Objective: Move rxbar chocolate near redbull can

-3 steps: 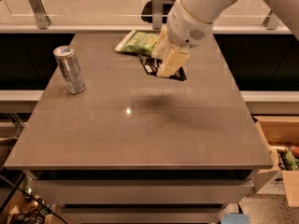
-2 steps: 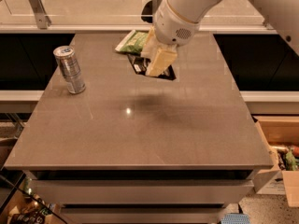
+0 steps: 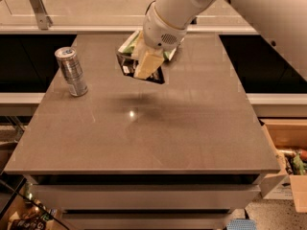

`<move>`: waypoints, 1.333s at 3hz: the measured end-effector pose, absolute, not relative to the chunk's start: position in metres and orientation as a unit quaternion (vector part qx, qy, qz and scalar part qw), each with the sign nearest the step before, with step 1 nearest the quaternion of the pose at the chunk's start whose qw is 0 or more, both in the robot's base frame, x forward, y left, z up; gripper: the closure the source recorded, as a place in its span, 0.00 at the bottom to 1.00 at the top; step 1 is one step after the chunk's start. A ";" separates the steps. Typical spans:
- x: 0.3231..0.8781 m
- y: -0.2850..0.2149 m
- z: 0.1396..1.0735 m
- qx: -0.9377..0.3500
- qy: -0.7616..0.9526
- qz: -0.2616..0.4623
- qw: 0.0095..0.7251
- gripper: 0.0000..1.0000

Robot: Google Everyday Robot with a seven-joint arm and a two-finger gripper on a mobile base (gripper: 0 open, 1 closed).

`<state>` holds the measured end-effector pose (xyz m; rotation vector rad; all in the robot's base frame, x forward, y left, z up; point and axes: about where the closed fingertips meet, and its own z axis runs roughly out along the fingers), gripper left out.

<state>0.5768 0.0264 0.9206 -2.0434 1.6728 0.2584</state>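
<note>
My gripper should set the rxbar chocolate free on the grey table (image 3: 113,81), beside the redbull can and toward the middle of the table.
The redbull can (image 3: 71,71) is slim and silver-grey and stands upright near the table's left edge. My gripper (image 3: 145,65) hangs above the far middle of the table. It is shut on the rxbar chocolate (image 3: 128,66), a flat black bar that sticks out from under the cream fingers (image 3: 149,62) and is held off the surface. The bar is well to the right of the can. A shadow lies on the table below it.
A green chip bag (image 3: 132,40) lies behind the gripper, mostly hidden by the arm. The grey table (image 3: 144,138) ends at a counter rail behind. A cardboard box (image 3: 288,157) with items sits on the floor to the right.
My gripper has moved left toward the can, carrying the black bar with it. The can has not moved.
</note>
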 end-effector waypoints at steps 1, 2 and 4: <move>0.585 0.037 0.913 -0.734 0.620 0.099 0.257 1.00; 0.590 0.053 0.909 -0.735 0.615 0.102 0.266 1.00; 0.595 0.088 0.896 -0.753 0.598 0.113 0.252 1.00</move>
